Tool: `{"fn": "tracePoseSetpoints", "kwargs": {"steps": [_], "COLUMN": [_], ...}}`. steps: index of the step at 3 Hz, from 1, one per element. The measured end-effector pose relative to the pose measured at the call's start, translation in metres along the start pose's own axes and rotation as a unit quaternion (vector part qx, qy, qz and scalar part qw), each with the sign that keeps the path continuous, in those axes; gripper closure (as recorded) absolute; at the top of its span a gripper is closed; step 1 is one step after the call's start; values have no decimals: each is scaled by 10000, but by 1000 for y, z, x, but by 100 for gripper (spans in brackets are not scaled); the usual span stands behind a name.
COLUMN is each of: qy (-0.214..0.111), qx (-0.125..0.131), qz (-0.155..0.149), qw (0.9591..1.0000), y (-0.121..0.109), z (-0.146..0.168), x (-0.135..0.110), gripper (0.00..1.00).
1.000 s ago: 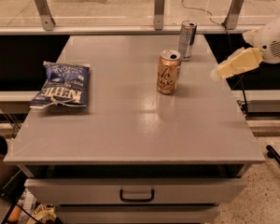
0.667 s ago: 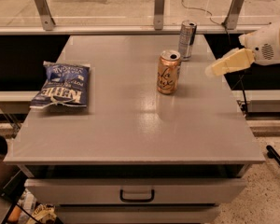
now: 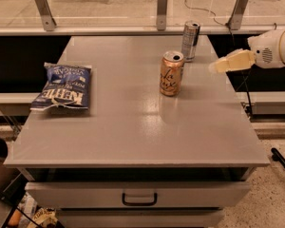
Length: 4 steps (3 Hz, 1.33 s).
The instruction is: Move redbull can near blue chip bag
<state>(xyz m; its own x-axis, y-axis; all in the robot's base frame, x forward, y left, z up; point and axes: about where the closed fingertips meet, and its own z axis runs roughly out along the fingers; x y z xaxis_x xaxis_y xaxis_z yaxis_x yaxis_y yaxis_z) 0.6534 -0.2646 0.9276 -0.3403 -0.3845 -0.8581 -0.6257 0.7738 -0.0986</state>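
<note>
Next, my gripper goes to the upper part (image 3: 190, 33) of the redbull can, just below its top, and closes there.
The slim silver-and-blue redbull can (image 3: 190, 41) stands upright at the back right of the grey table (image 3: 133, 122). The blue chip bag (image 3: 62, 86) with white KETTLE lettering lies flat near the table's left edge. My gripper (image 3: 219, 65) comes in from the right on a white arm, above the table's right edge. It is to the right of the redbull can and a little nearer, apart from it and holding nothing.
A wider gold-orange can (image 3: 171, 73) stands upright just in front and to the left of the redbull can. A rail with metal brackets (image 3: 162, 7) runs behind the table. A drawer with a handle (image 3: 139, 199) sits under the tabletop.
My gripper has moved left, from off the table's right edge towards the redbull can. The cans and the bag have not moved.
</note>
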Motion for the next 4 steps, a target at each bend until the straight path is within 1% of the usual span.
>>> {"fn": "tracePoseSetpoints", "kwargs": {"steps": [1, 2, 3, 4], "qy": [-284, -284, -560, -1028], "qx": [285, 284, 125, -71], "qz": [101, 101, -37, -231], "qw": [9991, 9991, 9983, 9944], "y": [-22, -22, -29, -40], "z": [9, 9, 27, 53], "x": [-7, -7, -21, -42], "gripper": [0, 0, 0, 0]}}
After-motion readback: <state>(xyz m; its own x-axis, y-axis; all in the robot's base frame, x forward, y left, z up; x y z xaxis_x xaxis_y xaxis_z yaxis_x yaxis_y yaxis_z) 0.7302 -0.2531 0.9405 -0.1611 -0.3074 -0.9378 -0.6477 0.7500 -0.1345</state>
